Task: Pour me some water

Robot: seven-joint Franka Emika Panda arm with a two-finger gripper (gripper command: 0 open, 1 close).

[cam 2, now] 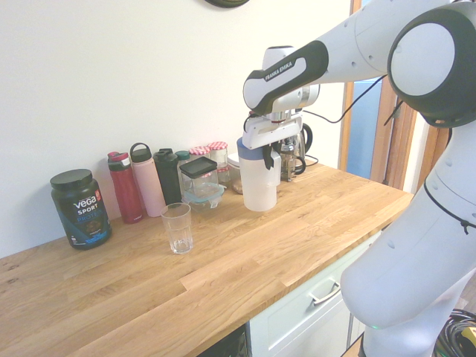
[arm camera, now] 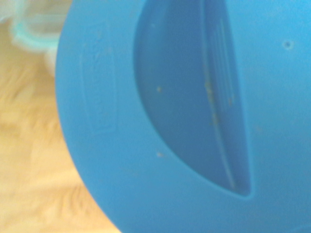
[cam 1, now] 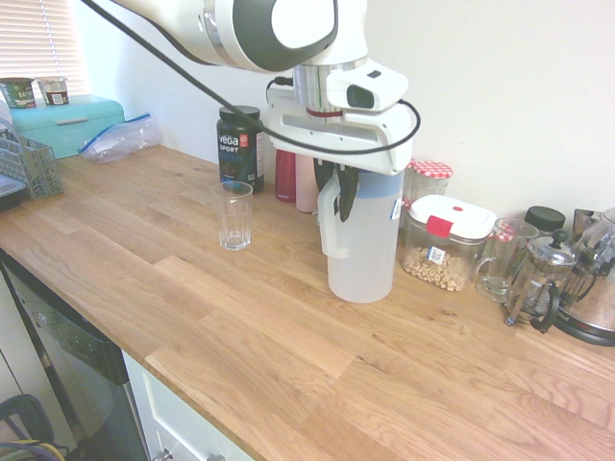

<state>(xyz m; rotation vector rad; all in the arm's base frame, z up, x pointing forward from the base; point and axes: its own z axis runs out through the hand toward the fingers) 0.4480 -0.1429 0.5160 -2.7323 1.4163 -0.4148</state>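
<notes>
The robot's gripper needs to lower the water pitcher, which it still holds upright just above the counter, onto the wooden surface (cam 2: 265, 210) in front of the snack container and French press; it's too early to let go.
A translucent white water pitcher (cam 1: 363, 245) (cam 2: 260, 186) with a blue lid (arm camera: 194, 116) is held upright just above the wooden counter (cam 1: 240, 327). My gripper (cam 1: 344, 192) (cam 2: 266, 154) comes down from above and is shut on the pitcher's handle (cam 1: 330, 223) at the side of the lid. An empty clear drinking glass (cam 1: 233, 215) (cam 2: 177, 227) stands upright on the counter, about a hand's width from the pitcher on its handle side. In the wrist view the blue lid fills nearly the whole picture.
Along the wall stand a dark Vega Sport tub (cam 1: 240, 146), red and pink bottles (cam 2: 137, 186), jars, a snack container (cam 1: 448, 242), a glass mug (cam 1: 500, 257) and a French press (cam 1: 543, 280). A teal bread box (cam 1: 67, 123) and a dish rack (cam 1: 29, 163) sit at one end.
</notes>
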